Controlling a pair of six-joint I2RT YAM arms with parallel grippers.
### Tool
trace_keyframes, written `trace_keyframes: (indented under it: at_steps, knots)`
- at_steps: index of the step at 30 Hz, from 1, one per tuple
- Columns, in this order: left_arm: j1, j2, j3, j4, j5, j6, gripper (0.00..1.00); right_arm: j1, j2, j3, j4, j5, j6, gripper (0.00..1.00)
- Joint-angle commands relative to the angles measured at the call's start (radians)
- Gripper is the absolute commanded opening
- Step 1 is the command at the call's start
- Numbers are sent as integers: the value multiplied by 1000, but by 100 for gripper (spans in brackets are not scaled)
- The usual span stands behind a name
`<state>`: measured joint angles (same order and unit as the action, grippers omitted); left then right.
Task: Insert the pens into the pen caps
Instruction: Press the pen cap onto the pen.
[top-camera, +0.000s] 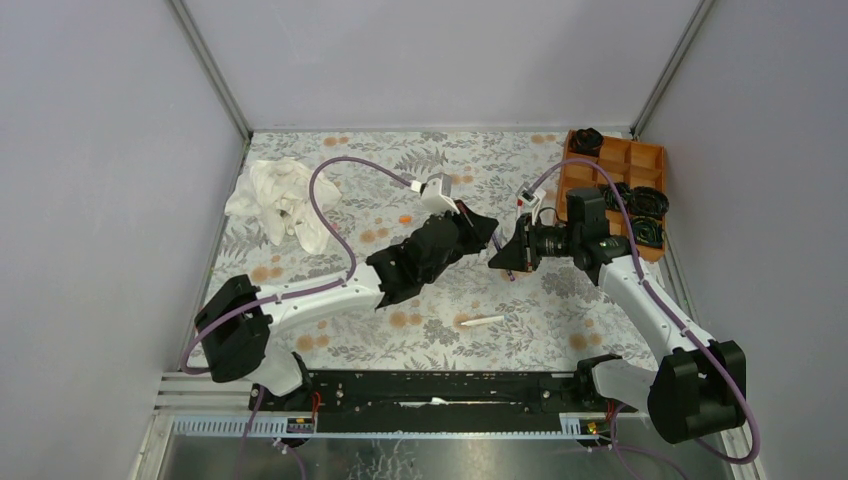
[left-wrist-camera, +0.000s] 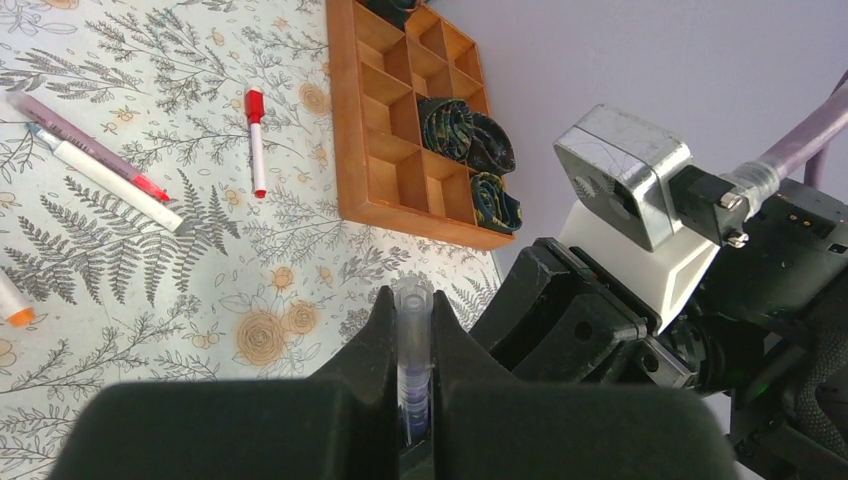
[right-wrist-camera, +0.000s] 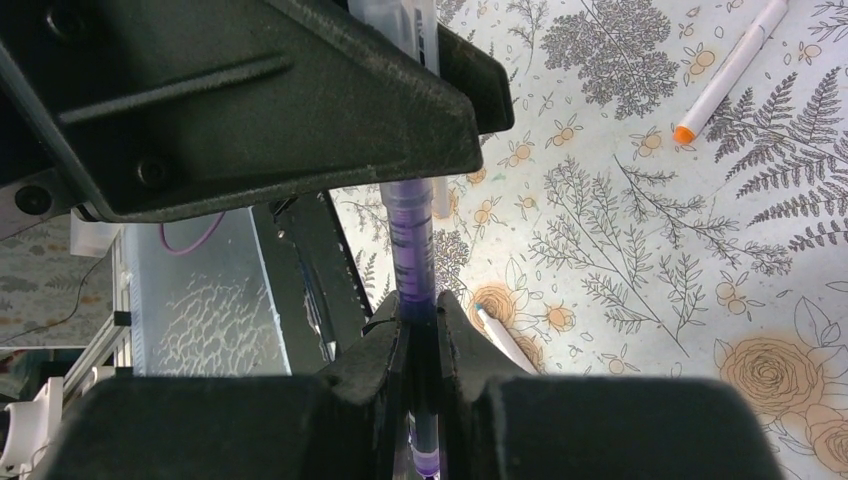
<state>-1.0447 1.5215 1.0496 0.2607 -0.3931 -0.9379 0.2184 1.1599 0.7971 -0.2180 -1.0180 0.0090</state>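
The dark purple pen, now hanging above the table, will be released by my right gripper on the cloth (top-camera: 533, 216) between the red-capped pen and the wooden tray.
A dark purple pen (right-wrist-camera: 411, 250) hangs above the table between my two grippers. My right gripper (right-wrist-camera: 418, 305) is shut on its barrel. The pen's far end runs into a clear cap (left-wrist-camera: 413, 325), and purple shows through that cap. My left gripper (left-wrist-camera: 412, 300) is shut on the cap. From above, the left gripper (top-camera: 485, 228) and the right gripper (top-camera: 500, 258) meet tip to tip over mid-table. Loose pens lie on the cloth: a red-capped one (left-wrist-camera: 256, 140), a purple one (left-wrist-camera: 85, 145), a white one (left-wrist-camera: 105, 175) and an orange-capped one (right-wrist-camera: 730, 70).
A wooden compartment tray (top-camera: 612, 140) stands at the back right, with black coiled items (top-camera: 645, 205) in it. A crumpled white cloth (top-camera: 275, 200) lies at the back left. A white pen (top-camera: 482, 321) lies near the front. A small orange cap (top-camera: 404, 218) sits left of the grippers.
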Motion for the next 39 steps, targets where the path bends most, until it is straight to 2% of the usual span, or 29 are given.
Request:
trace_keyframes:
  at_steps: [1,3,8,12,18,23,28,32,36,39]
  knots:
    - [-164,39,-13,-127,485,6,0,-11,8,123,321,163,47,0]
    - [-165,29,-24,-129,477,9,0,-20,6,129,320,189,53,0]
    - [-155,-27,-60,-147,369,1,0,-27,5,97,349,122,81,0]
    - [-124,-76,-47,-187,274,3,17,-25,-11,50,374,70,91,0]
    - [-70,-79,31,-212,252,27,43,-25,-25,2,395,17,90,0]
    - [-61,-113,44,-213,249,61,58,-25,-26,-5,400,-4,85,0]
    - [-54,-252,-44,-252,205,151,70,-31,-29,-11,398,-35,54,0]
    - [-15,-413,-151,-241,214,265,80,-52,-24,-25,425,-165,16,0]
    - [27,-523,-228,-216,221,383,98,-71,-16,-31,425,-332,-48,0]
    - [89,-560,-246,-210,299,454,99,-71,-13,-28,354,-422,-147,0]
